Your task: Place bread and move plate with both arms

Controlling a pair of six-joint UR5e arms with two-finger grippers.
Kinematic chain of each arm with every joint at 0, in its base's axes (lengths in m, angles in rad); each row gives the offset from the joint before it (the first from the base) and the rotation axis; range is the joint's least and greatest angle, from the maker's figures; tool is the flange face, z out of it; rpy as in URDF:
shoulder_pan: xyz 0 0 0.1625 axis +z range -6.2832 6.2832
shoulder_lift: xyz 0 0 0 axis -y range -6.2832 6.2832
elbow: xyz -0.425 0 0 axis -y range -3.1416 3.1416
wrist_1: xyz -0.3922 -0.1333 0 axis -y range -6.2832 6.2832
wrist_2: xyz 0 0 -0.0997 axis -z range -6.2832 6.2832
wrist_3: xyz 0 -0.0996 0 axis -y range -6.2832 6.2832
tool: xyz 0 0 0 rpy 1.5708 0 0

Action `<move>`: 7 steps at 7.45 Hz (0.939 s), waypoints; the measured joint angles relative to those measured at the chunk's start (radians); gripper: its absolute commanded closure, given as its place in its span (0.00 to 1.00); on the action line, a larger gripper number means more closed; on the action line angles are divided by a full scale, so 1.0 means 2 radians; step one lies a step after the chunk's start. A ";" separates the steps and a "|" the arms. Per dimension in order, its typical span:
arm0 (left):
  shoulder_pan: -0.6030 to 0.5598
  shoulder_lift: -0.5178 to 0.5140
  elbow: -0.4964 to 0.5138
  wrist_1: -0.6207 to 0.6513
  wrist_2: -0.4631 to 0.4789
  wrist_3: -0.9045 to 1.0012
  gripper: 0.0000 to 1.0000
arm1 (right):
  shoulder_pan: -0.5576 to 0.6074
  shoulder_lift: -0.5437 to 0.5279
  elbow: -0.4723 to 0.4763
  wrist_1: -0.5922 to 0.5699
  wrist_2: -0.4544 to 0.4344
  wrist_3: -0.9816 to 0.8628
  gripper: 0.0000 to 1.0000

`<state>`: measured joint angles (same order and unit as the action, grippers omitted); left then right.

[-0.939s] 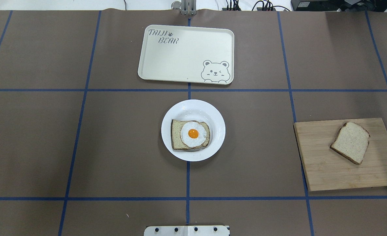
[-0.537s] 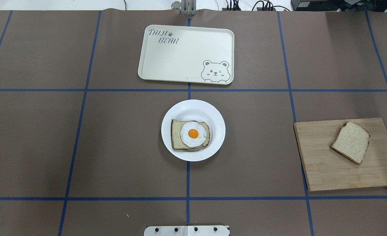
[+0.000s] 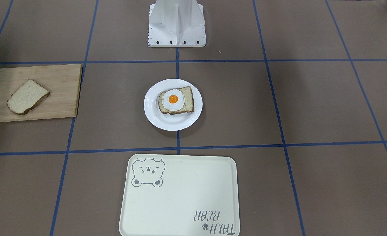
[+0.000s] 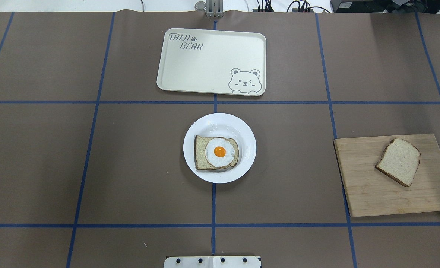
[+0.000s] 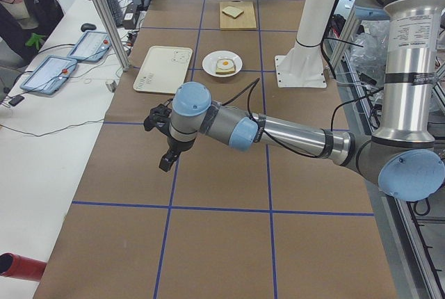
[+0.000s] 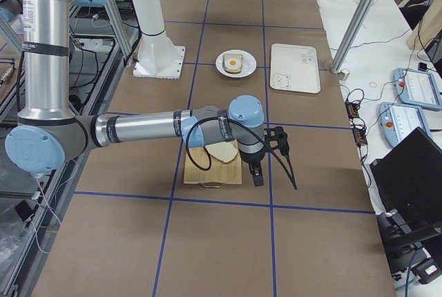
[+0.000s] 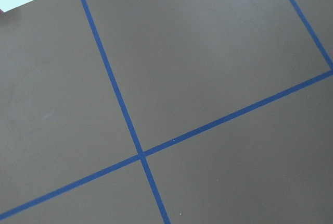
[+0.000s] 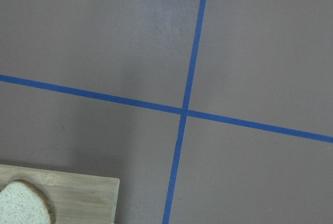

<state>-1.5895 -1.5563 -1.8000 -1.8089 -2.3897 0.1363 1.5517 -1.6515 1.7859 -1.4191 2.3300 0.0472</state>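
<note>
The plain bread has a long edge nearest the metal handle of the cutting board. I need to close my right gripper on the middle of the plain bread's long edge (image 3: 17,92) there.
The plain bread (image 4: 398,162) lies on a wooden cutting board (image 4: 369,186) at the table's right; it also shows in the front view (image 3: 28,96) and at the corner of the right wrist view (image 8: 21,206). The white plate (image 4: 220,121) sits at the table's middle and holds an egg-topped slice (image 4: 220,152). My left gripper (image 5: 167,163) hangs over bare table far to the plate's left. My right gripper (image 6: 257,176) hangs just beyond the board's outer edge. Both show only in the side views, so I cannot tell if they are open or shut.
A cream tray with a bear drawing (image 4: 212,59) lies beyond the plate. The robot's white base (image 3: 177,32) stands on the near side. Blue tape lines grid the brown table. A person sits at a side desk (image 5: 21,7).
</note>
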 measured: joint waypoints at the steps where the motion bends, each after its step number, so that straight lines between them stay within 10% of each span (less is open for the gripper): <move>1: 0.000 0.001 0.001 -0.014 0.000 -0.008 0.02 | -0.011 -0.011 0.000 0.040 0.013 0.063 0.00; 7: 0.000 0.003 0.002 -0.030 0.000 -0.014 0.02 | -0.189 -0.135 0.003 0.390 -0.075 0.524 0.03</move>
<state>-1.5892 -1.5509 -1.7960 -1.8699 -2.3899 0.1074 1.1729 -1.9206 1.7909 -0.6400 2.1806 1.0956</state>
